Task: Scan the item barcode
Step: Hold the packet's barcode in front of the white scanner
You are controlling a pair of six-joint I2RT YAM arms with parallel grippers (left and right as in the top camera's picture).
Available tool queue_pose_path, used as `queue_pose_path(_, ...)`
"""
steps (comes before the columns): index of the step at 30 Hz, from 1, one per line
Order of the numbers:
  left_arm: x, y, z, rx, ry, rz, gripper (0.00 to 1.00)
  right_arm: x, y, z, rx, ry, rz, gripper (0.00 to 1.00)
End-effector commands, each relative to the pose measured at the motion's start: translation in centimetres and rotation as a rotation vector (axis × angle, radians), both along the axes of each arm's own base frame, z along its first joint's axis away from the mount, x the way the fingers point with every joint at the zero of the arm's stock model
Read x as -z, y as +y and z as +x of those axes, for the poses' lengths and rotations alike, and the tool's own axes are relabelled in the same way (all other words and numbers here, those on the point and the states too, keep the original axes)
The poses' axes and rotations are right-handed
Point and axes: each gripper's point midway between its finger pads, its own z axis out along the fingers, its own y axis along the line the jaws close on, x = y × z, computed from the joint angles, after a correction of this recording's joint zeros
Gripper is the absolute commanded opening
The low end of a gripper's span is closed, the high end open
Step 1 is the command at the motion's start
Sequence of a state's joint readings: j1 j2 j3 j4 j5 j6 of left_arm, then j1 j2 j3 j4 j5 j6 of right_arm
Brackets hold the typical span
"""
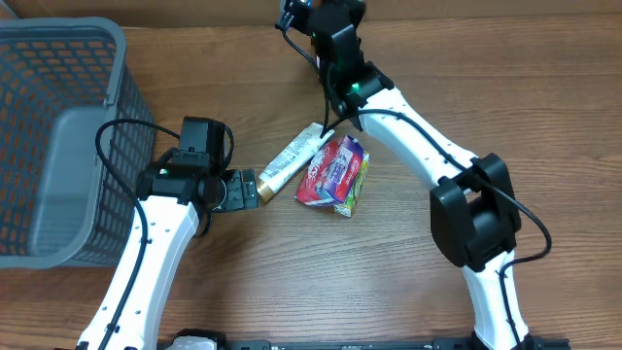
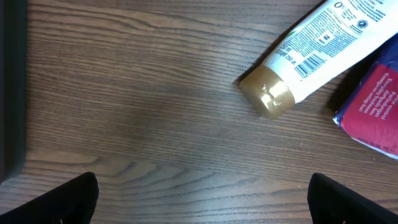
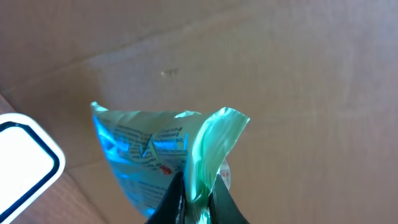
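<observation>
The robot's right gripper should release the green and blue pouch on the bare wood (image 1: 511,185) below the black elbow of its arm.
In the right wrist view my right gripper (image 3: 196,186) is shut on the crimped edge of a green and blue printed pouch (image 3: 149,149), held up in front of a brown cardboard surface. Overhead, that gripper (image 1: 294,17) sits at the table's far edge, and the pouch does not show there. My left gripper (image 2: 208,208) stands open over bare wood, just left of the gold cap (image 2: 268,93) of a white tube (image 1: 292,158). The tube's barcode (image 2: 309,64) faces up. Nothing lies between the left fingers.
A red and purple packet (image 1: 328,171) lies against the tube, on a green box (image 1: 356,192). A grey mesh basket (image 1: 68,27) fills the left side. A white object with a dark rim (image 3: 22,165) shows at the left of the right wrist view.
</observation>
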State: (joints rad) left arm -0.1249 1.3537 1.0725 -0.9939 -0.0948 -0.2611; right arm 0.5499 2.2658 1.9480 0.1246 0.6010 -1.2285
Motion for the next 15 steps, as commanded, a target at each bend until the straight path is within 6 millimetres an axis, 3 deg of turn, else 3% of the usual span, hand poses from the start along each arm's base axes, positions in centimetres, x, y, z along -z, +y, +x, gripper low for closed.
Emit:
queue_pose_path(1,0.3,0.0,0.0,-0.011,0.006,0.005,1.0,0.7,-0.1,1.3,-0.046,-0.015,-0.04,0.04)
queue_pose_path(4,0.3,0.0,0.0,-0.011,0.006,0.005,1.0,2.5,-0.3,2.1,-0.07,0.011,-0.047,0.04)
queue_pose_path(9,0.3,0.0,0.0,-0.011,0.006,0.005,1.0,3.7,-1.3,3.0,-0.048,0.006,-0.039,0.04)
queue_pose_path(15,0.3,0.0,0.0,-0.011,0.006,0.005,1.0,5.6,-1.5,3.4,-0.032,0.037,0.087,0.04)
